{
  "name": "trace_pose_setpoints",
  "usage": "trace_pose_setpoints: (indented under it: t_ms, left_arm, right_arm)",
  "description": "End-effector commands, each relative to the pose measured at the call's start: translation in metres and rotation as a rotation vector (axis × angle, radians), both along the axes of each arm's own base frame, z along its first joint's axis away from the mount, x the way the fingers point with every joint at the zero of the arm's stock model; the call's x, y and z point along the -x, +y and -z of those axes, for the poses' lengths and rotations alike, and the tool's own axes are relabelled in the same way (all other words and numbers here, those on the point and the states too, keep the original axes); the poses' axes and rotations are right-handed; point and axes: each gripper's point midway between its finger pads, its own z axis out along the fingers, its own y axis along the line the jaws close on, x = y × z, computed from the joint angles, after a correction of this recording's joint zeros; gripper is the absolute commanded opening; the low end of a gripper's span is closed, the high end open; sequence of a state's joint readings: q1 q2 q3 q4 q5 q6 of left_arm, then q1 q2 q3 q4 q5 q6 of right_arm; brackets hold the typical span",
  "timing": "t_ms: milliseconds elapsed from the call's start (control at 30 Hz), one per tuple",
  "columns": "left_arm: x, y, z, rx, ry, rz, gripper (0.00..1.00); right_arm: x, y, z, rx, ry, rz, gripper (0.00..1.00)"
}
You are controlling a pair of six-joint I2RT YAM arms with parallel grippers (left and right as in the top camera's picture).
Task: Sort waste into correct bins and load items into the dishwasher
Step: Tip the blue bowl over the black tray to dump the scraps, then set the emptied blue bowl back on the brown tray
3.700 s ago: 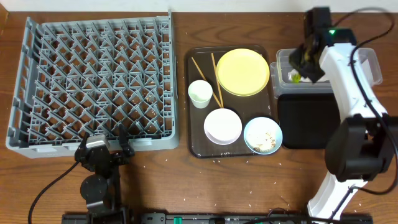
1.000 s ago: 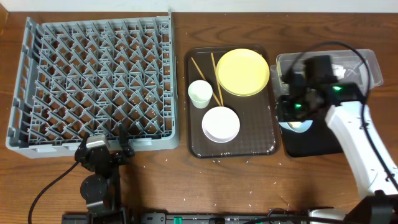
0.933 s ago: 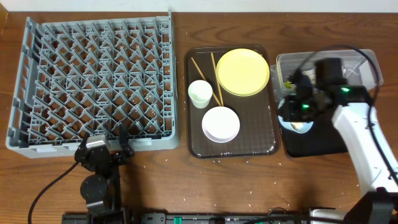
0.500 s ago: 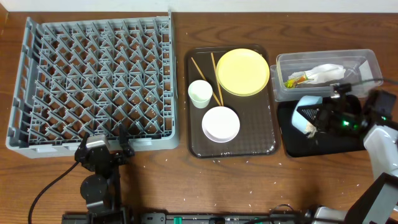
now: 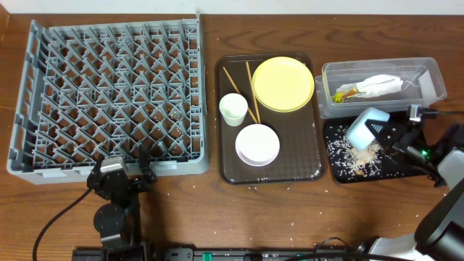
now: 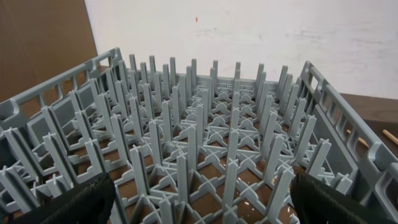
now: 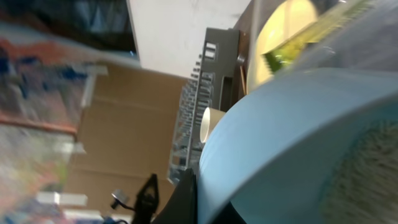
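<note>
Next, my right gripper sets the light blue bowl, now tipped over the black tray, down on the brown serving tray (image 5: 301,143), beside the white bowl that is there.
My right gripper (image 5: 388,135) is shut on the rim of the light blue bowl (image 5: 365,127), tipped on its side over the black tray (image 5: 377,168). Whitish rice grains (image 5: 355,154) lie scattered in that tray. The bowl fills the lower right of the right wrist view (image 7: 298,143). The clear tub (image 5: 431,76) holds the orange-and-green wrapper (image 5: 342,92) and the white napkin (image 5: 380,85). The yellow plate (image 5: 283,83), white bowl (image 5: 259,145), white cup (image 5: 233,109) and chopsticks (image 5: 250,90) sit on the brown serving tray (image 5: 308,163). The grey dish rack (image 5: 109,94) stands at left. My left gripper (image 6: 199,205) is open, at the rack's near edge (image 6: 205,155).
Loose rice grains lie on the wooden table in front of the brown tray (image 5: 254,187) and near the front edge. The left arm's base (image 5: 116,196) sits in front of the rack. A white wall stands behind the rack.
The right gripper carried the blue bowl from the brown tray to the black tray, then tipped it on its side. Rice now lies spread in the black tray. The left arm stayed still.
</note>
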State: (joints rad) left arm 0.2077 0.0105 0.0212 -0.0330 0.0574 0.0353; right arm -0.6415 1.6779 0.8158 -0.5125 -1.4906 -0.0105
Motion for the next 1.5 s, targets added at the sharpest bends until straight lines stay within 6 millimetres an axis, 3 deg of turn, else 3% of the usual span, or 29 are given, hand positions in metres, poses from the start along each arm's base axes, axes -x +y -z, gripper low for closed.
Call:
trace_pose_setpoints:
  t_ms: [0,100,267,467,900,1033,1267,1300,1467]
  left_arm:
    - [0.001,-0.001,0.015,-0.007,0.047,0.006,0.91]
    - [0.001,-0.001,0.015,-0.007,0.047,0.006,0.91]
    - [0.001,-0.001,0.015,-0.007,0.047,0.006,0.91]
    - [0.001,-0.001,0.015,-0.007,0.047,0.006,0.91]
    - [0.001,-0.001,0.015,-0.007,0.047,0.006,0.91]
    - [0.001,-0.001,0.015,-0.007,0.047,0.006,0.91]
    - [0.001,-0.001,0.015,-0.007,0.047,0.006,0.91]
    - [0.001,-0.001,0.015,-0.007,0.047,0.006,0.91]
    - [0.001,-0.001,0.015,-0.007,0.047,0.006,0.91]
  right_arm:
    - [0.002,-0.014,0.008,-0.138,0.064,0.039,0.01]
    - [0.003,-0.024,0.019,-0.203,0.14,0.075,0.01]
    - [0.006,-0.039,0.02,-0.281,0.222,0.124,0.01]
    - [0.011,-0.036,0.015,-0.379,0.333,0.137,0.01]
    - [0.01,-0.033,-0.019,-0.144,0.106,0.124,0.01]
    - [0.01,-0.013,-0.032,0.034,0.084,0.101,0.01]
    - [0.011,0.061,-0.081,0.506,0.037,-0.051,0.01]
    - [0.012,0.078,-0.092,0.655,0.035,-0.102,0.01]
    - [0.011,0.112,-0.105,0.999,0.046,-0.184,0.01]
